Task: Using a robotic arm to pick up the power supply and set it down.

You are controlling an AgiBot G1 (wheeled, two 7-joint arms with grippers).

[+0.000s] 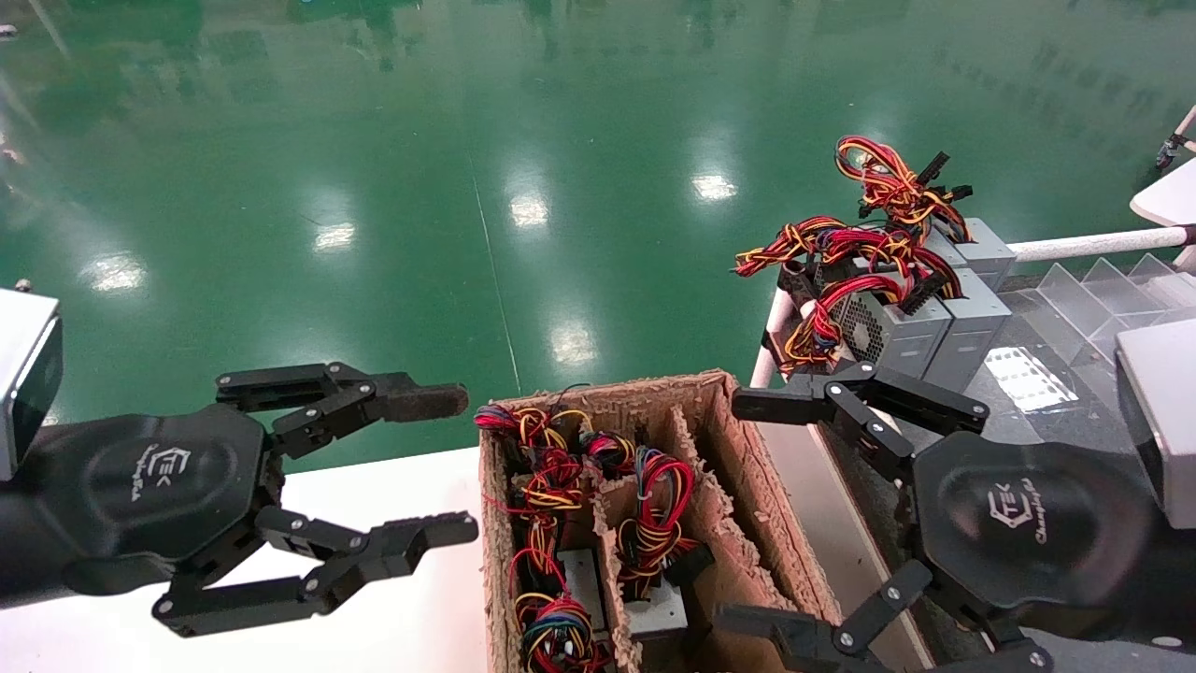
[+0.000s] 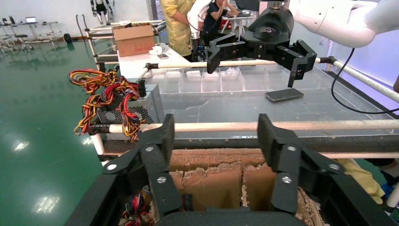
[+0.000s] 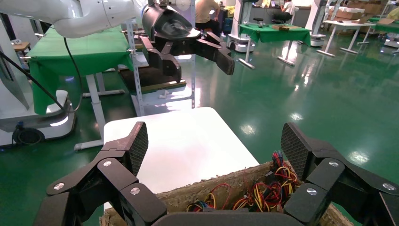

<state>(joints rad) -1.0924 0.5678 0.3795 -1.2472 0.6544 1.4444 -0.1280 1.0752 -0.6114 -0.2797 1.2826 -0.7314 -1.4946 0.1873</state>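
The red wire loop [image 1: 669, 471] of the power supply is in the cardboard box's middle compartment. Next, my right gripper closes on the top of that loop.
Both black grippers hover open and empty on either side of a worn cardboard box [image 1: 729, 439]. My left gripper [image 1: 448, 465] is over the white table just left of the box; the right gripper [image 1: 743, 514] is at the box's right wall. Power supplies [image 1: 581, 572] sit deep in the box's left compartments under red, yellow and black wire bundles [image 1: 551, 486]. More grey power supplies [image 1: 934, 327] stand on the dark table to the right, wires [image 1: 878, 187] on top. From the left wrist, my gripper [image 2: 215, 134] faces the box and those supplies [image 2: 151, 106]. From the right wrist, my gripper [image 3: 216, 146] looks over the box wires [image 3: 263, 190].
The white table [image 1: 402, 617] lies left of the box and the dark table [image 1: 1037, 327], with white rails [image 1: 1084, 246] and clear dividers [image 1: 1093, 290], lies right. A flat dark device [image 2: 283, 94] rests on the dark table. The box's right compartments [image 1: 747, 570] hold nothing. Green floor lies beyond.
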